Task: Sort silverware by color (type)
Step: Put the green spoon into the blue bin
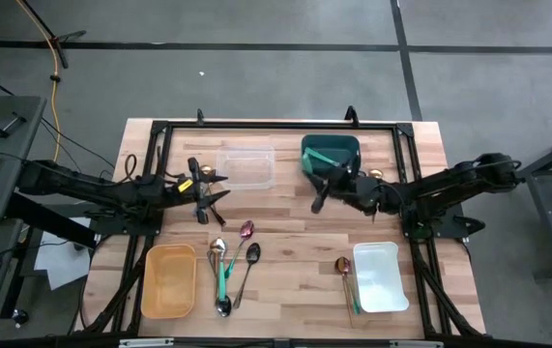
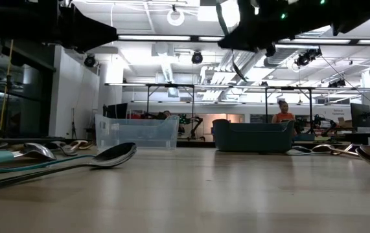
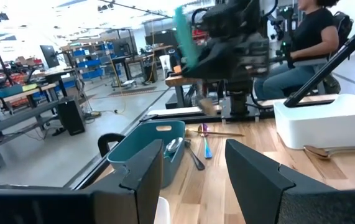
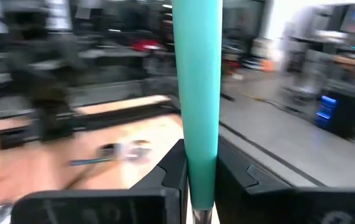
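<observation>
My right gripper is to let go of the teal-handled utensil on the bottom of the teal container [image 1: 326,154], among the utensils there. That utensil is now still high above the table.
My right gripper [image 1: 332,184] hovers by the near edge of the teal container [image 1: 331,153] at the table's far right, shut on a teal-handled utensil [image 4: 196,81]. My left gripper [image 1: 208,198] waits open and empty at the left, near the clear container [image 1: 246,166]. Loose silverware lies flat on the wood: a teal-handled piece [image 1: 221,275], a pink spoon [image 1: 246,231] and a black spoon [image 1: 247,274] at near centre, and a gold-pink spoon [image 1: 343,267] beside the white container [image 1: 380,277]. More utensils [image 3: 174,147] lie inside the teal container. My right gripper pinches the teal handle's lower end [image 4: 196,177] between its two fingers [image 4: 171,177], just above the silver neck. The fingers come level from the table's right and lie across the handle. The utensil is lifted clear of the table, its handle [image 3: 185,37] standing up with a slight tilt.
An orange container [image 1: 169,280] stands at the near left. A black frame [image 1: 276,126] runs around the work area. A person [image 3: 314,37] sits beyond the table's right side. Bare wood lies between the two groups of silverware.
</observation>
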`<control>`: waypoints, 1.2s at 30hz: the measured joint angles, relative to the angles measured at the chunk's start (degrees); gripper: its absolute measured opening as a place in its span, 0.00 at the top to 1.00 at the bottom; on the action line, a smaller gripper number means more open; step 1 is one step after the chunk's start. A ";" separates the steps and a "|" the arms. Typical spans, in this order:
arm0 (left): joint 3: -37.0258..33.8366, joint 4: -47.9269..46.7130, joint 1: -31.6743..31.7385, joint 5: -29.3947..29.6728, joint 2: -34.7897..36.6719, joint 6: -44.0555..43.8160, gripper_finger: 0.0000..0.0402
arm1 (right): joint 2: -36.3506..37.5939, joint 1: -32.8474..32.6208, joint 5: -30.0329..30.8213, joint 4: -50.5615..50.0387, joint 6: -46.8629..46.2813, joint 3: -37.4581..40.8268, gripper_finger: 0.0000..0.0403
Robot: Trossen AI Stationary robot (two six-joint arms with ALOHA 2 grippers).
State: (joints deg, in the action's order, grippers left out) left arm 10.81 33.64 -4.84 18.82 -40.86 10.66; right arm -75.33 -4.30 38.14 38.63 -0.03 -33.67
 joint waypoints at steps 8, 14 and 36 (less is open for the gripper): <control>0.00 0.98 0.00 0.03 0.00 -0.04 0.59 | -0.23 13.36 0.28 -25.18 -6.25 -7.29 0.90; 0.00 0.98 0.00 0.01 0.00 -0.02 0.59 | -6.04 22.89 -8.95 -53.07 -7.57 -17.59 0.90; 0.00 0.99 0.00 -0.01 0.00 0.00 0.59 | -22.51 30.58 -19.40 -67.43 5.46 -23.69 0.90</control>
State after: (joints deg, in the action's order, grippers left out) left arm 10.81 34.63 -4.84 18.81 -40.86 10.66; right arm -97.84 26.28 18.74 -28.80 5.43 -57.36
